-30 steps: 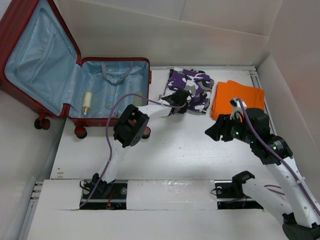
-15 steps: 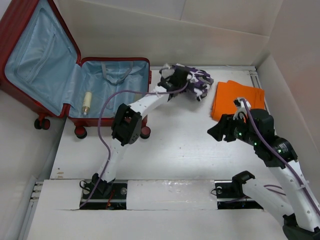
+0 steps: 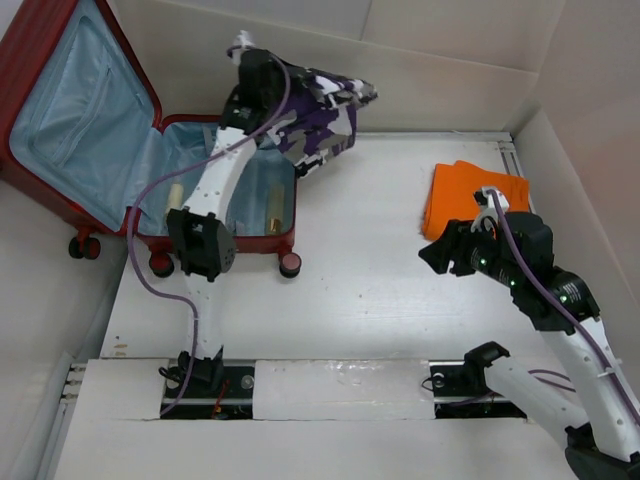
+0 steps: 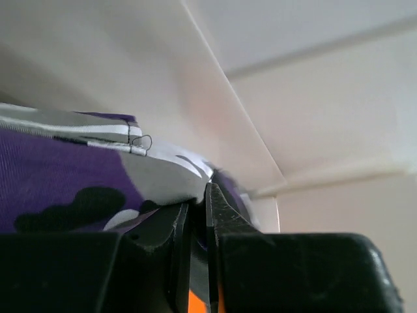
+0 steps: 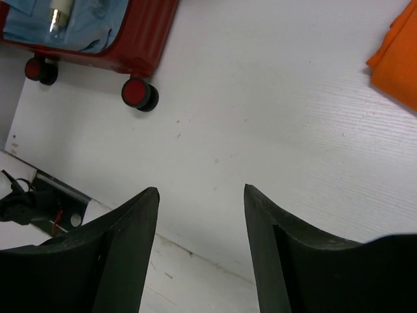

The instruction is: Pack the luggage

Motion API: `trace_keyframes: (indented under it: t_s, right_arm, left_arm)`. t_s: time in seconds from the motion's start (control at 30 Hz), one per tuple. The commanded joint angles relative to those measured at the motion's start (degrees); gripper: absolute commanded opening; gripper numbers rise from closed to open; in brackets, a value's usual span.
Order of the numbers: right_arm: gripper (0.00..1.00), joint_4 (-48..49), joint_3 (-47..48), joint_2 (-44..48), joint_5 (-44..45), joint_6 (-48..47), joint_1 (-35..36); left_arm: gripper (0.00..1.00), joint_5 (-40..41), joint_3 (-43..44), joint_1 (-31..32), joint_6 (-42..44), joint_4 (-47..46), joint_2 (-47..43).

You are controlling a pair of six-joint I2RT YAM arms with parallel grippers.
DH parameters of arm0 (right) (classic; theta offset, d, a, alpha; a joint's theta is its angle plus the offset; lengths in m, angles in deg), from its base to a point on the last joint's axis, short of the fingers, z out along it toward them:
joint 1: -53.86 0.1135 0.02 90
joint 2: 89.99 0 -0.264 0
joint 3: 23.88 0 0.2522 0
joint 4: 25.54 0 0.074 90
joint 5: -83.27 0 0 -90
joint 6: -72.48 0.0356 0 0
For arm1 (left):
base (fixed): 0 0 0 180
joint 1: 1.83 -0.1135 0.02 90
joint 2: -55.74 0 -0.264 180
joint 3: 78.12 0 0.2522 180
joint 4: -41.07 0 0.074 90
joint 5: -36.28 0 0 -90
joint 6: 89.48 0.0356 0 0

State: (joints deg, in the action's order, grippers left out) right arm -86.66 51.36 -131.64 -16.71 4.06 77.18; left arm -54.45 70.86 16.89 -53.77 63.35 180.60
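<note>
The robot's left gripper will release the purple camouflage cloth, now hanging over the suitcase's back corner, in the half of the suitcase base [image 3: 246, 188] that is away from the lid.
The luggage [image 3: 60, 205] lies open at the left, a red suitcase with its blue-lined lid leaning back. Its red shell [image 5: 146, 36] also shows in the right wrist view. My left gripper [image 3: 285, 92] is raised above the suitcase's back right corner and is shut on a purple camouflage cloth [image 3: 325, 115], which hangs over that corner. In the left wrist view the left gripper [image 4: 199, 195] pinches the same cloth [image 4: 58, 176]. A cream bottle [image 3: 172, 192] lies in the suitcase base. My right gripper [image 3: 432, 257] hovers open and holds nothing.
A folded orange cloth [image 3: 475, 195] lies on the white table at the back right, just beyond my right gripper [image 5: 201, 189]; its corner [image 5: 397, 59] shows in the right wrist view. The suitcase's dark wheels [image 5: 139, 94] jut out from its front side. White walls enclose the back and right.
My left arm has lifted the purple cloth off the table and swung it left and up, over the suitcase. The right arm has barely shifted.
</note>
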Motion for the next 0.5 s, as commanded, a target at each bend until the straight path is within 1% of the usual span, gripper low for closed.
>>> trace_keyframes:
  t_s: [0.0, 0.03, 0.07, 0.1, 0.13, 0.17, 0.2, 0.23, 0.33, 0.47]
  right_arm:
    - [0.61, 0.9, 1.8, -0.6, 1.8, -0.2, -0.2]
    - [0.61, 0.9, 1.8, -1.1, 1.8, -0.2, -0.2]
    - [0.61, 0.9, 1.8, -1.2, 1.8, -0.2, -0.2]
    - [0.61, 1.6, 1.8, -1.7, 1.2, -0.2, -0.2]
    - [0.61, 1.6, 1.2, -2.2, 1.2, 0.4, -0.2]
    - [0.61, 2.1, 1.2, -2.2, 1.2, 0.4, -0.2]
    - [0.61, 2.7, 1.2, -2.2, 0.7, 0.4, -0.2]
    - [0.61, 2.7, 0.7, -2.9, 0.7, 0.4, -0.2]
    - [0.61, 4.1, 0.7, -4.4, 0.1, 0.4, -0.2]
    - [0.61, 6.1, 1.2, -6.3, -1.4, 0.9, -0.2]
  left_arm:
    - [0.00, -7.1, 0.1, -8.5, -1.4, -10.5, -6.8]
    - [0.00, -7.6, 0.1, -10.1, -1.4, -10.5, -6.1]
    - [0.00, -8.6, 2.7, -11.6, -1.4, -10.5, -6.1]
    - [0.00, -9.9, 4.2, -14.8, -2.9, -10.5, -4.4]
    - [0.00, -11.5, 5.2, -16.5, -6.7, -11.8, -3.7]
    - [0.00, -14.5, 6.6, -18.0, -8.5, -13.2, -3.0]
    - [0.00, -15.4, 7.2, -20.4, -10.3, -13.7, -2.4]
    - [0.00, -16.4, 7.3, -21.3, -11.4, -16.5, -1.7]
    - [0.00, -18.9, 8.4, -23.4, -14.4, -18.3, -0.5]
    - [0.00, -20.5, 8.9, -23.9, -16.6, -21.9, -0.5]
